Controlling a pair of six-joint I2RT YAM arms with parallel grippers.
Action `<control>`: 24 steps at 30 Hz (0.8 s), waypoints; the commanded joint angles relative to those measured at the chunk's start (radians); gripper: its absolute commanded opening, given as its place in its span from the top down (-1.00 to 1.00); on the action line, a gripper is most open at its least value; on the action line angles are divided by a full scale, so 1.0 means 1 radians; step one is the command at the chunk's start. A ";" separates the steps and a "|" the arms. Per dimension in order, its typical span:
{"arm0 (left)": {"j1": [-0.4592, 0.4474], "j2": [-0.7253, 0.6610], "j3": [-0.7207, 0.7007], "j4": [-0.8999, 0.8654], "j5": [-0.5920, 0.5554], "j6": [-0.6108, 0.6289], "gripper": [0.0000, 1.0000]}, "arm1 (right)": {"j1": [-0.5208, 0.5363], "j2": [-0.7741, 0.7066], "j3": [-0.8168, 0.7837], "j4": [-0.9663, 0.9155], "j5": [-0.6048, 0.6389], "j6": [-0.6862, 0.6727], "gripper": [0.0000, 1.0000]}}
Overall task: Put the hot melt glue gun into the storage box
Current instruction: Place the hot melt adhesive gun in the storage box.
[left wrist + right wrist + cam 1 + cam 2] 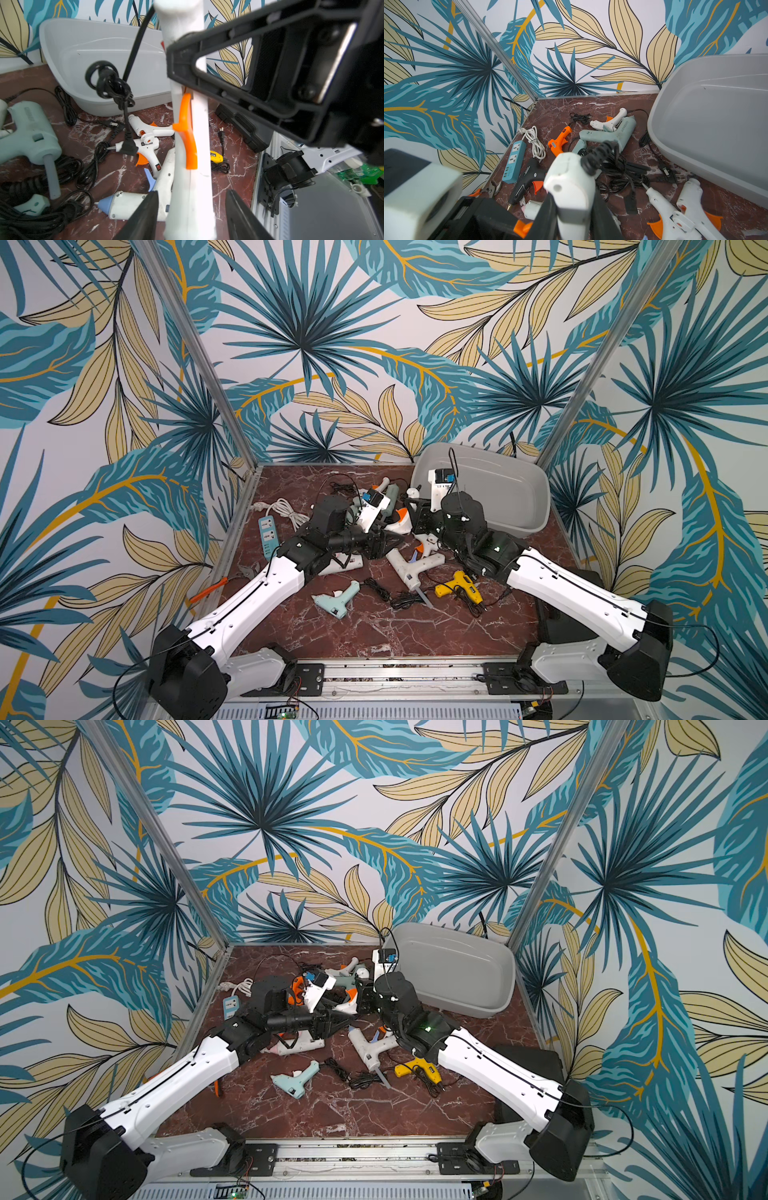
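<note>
The glue gun is held by my right gripper close above its orange trigger, so my left gripper will steady its body while my right gripper takes the cord end (570, 172).
A white hot melt glue gun (200, 124) with an orange trigger hangs above the table's middle, between both arms. My right gripper (573, 207) is shut on its handle (569, 176); that gripper (417, 512) shows beside the box in both top views. My left gripper (191, 193) is open, its jaws on either side of the gun's body with a gap on each side. It (395, 541) reaches in from the left. The gun's black cord (112, 87) dangles in a bundle. The light grey storage box (507, 493) (457, 969) (716, 104) stands at the back right, flat on the table.
Several other glue guns lie on the maroon marble table: a mint one (336, 599), a yellow one (459, 587), a white one (411, 568), with loose black cords (399, 599). A blue power strip (268, 537) and orange-handled pliers (208, 591) lie left. A black case (528, 1065) sits right.
</note>
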 commanded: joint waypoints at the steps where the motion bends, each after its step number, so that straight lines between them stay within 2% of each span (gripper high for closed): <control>1: -0.003 -0.003 0.026 0.035 -0.016 0.014 -0.07 | -0.001 -0.010 -0.002 0.050 -0.007 0.001 1.00; 7: -0.003 0.002 0.023 0.072 -0.024 -0.004 -0.02 | 0.000 -0.005 -0.006 0.047 -0.005 -0.001 1.00; 11: -0.003 0.004 0.018 0.093 -0.036 -0.010 0.35 | 0.000 -0.004 -0.006 0.045 -0.004 -0.001 1.00; 13: -0.003 0.005 0.016 0.106 -0.049 -0.012 0.59 | -0.001 -0.004 -0.007 0.041 -0.002 0.000 0.92; 16: -0.003 0.003 0.012 0.114 -0.084 -0.004 0.86 | 0.000 -0.010 -0.003 0.024 0.011 0.000 0.66; 18: -0.003 -0.002 0.004 0.117 -0.122 0.016 1.00 | 0.000 -0.017 0.010 -0.010 0.031 0.006 0.33; 21: -0.004 -0.014 -0.014 0.121 -0.210 0.090 1.00 | -0.001 -0.036 0.046 -0.092 0.065 0.021 -0.05; 24: -0.009 -0.029 -0.037 0.134 -0.313 0.201 1.00 | 0.000 -0.062 0.088 -0.237 0.103 0.055 -0.30</control>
